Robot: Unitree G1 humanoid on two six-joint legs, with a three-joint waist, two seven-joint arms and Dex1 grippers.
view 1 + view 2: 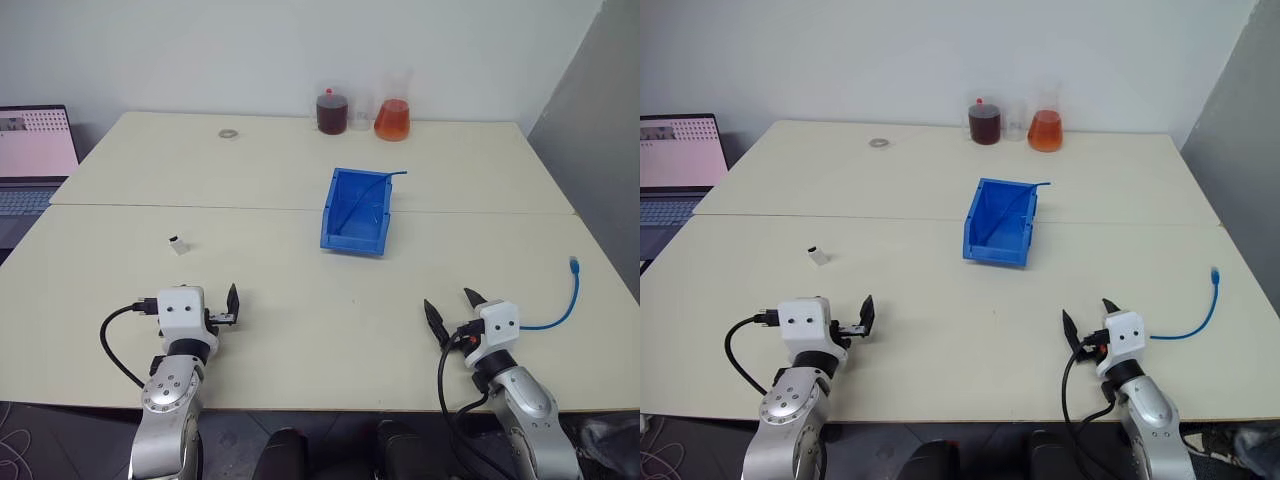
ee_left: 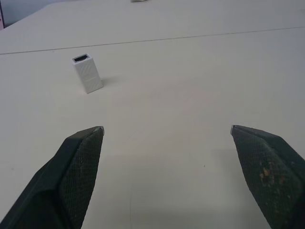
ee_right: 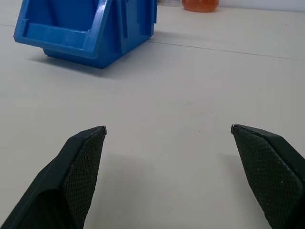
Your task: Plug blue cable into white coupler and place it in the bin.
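My right gripper needs to close on the blue cable [image 1: 577, 286] just behind its plug. The plug will then stay free for the white coupler.
The white coupler [image 1: 179, 244] stands on the table to the left, also seen in the left wrist view as the coupler [image 2: 87, 73] with its dark port up. My left gripper [image 1: 230, 308] is open, a little nearer than the coupler and to its right, with nothing between its fingers. The blue cable [image 1: 572, 300] lies curved near the table's right edge, its plug end pointing away. My right gripper [image 1: 449, 300] is open and empty, to the left of the cable. The blue bin [image 1: 353, 243] sits mid-table; a thin blue strand [image 1: 385, 180] pokes over its back rim.
Two flasks, one dark [image 1: 332, 110] and one orange [image 1: 392, 118], stand at the table's back edge. A small ring [image 1: 229, 133] lies at the back left. A laptop [image 1: 35, 160] sits off the left side. A seam [image 1: 200, 207] runs across the table.
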